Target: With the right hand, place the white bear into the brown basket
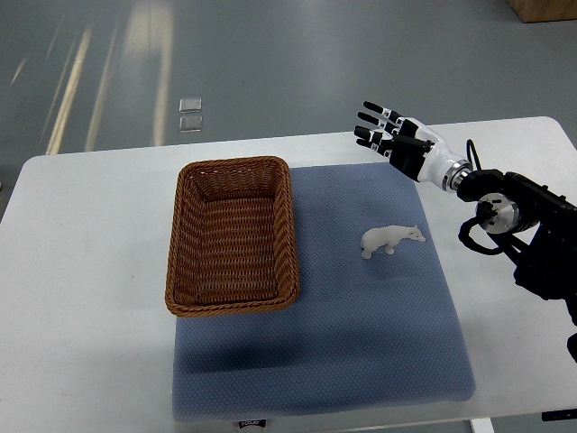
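Observation:
The white bear's middle body (388,237) is between its head and hind legs. My right gripper needs to go there next and close.
A small white bear (390,239) stands on the blue mat (361,343), right of centre, head pointing right. The brown wicker basket (179,239) lies to its left with nothing in it, its long side running away from me. My right hand (383,129) reaches in from the right edge and hovers over the far edge of the mat, beyond the bear and well apart from it. Its fingers (371,115) are spread and hold nothing. The left arm is not in view.
The mat and basket lie on a white table (81,298). Grey floor lies beyond the table's far edge. A small clear square object (189,114) lies on the floor behind the table.

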Robot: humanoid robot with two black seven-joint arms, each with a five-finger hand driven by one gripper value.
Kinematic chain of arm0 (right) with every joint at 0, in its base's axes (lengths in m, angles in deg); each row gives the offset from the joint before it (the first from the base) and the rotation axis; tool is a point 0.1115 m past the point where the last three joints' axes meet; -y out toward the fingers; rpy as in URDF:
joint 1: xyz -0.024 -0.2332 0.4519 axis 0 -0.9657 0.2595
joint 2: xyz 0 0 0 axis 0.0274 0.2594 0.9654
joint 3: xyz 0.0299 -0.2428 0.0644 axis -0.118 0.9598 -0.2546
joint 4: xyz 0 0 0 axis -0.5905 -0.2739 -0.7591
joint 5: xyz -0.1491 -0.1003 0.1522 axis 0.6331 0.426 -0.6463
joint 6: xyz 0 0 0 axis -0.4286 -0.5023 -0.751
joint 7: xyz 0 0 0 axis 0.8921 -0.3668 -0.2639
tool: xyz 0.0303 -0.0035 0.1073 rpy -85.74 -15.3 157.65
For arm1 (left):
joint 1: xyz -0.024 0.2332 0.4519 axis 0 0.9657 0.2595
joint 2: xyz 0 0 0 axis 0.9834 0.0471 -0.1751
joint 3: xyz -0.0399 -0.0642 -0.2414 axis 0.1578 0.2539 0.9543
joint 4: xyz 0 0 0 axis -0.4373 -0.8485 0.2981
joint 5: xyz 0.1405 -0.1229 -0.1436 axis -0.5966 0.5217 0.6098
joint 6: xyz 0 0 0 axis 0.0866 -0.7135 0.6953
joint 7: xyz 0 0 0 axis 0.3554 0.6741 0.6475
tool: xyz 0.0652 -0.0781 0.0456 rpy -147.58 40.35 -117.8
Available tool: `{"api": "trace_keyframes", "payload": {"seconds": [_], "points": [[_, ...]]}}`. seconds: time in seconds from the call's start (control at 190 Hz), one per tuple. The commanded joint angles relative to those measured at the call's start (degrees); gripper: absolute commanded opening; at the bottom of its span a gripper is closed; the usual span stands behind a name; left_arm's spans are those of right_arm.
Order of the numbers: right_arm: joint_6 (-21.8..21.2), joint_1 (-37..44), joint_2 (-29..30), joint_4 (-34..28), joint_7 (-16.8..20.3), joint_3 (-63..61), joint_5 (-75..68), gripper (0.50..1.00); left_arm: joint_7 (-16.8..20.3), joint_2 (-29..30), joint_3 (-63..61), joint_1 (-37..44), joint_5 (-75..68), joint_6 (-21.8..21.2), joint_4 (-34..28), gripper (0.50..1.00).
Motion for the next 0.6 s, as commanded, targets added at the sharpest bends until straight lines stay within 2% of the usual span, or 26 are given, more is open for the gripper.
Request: {"api": "trace_keyframes", "payload": {"seconds": [0.0, 0.596], "points": [[-0.2, 0.2, -0.1, 0.0, 0.0, 0.0, 0.0, 0.930, 0.1, 0.0, 0.0, 0.0, 0.0, 0.0, 0.0, 1.000], [0.1, 0.4, -1.0, -3.3, 0.1, 1.3, 1.0, 0.930, 0.3, 0.0, -0.1, -0.5, 0.0, 0.0, 0.2, 1.000]]}}
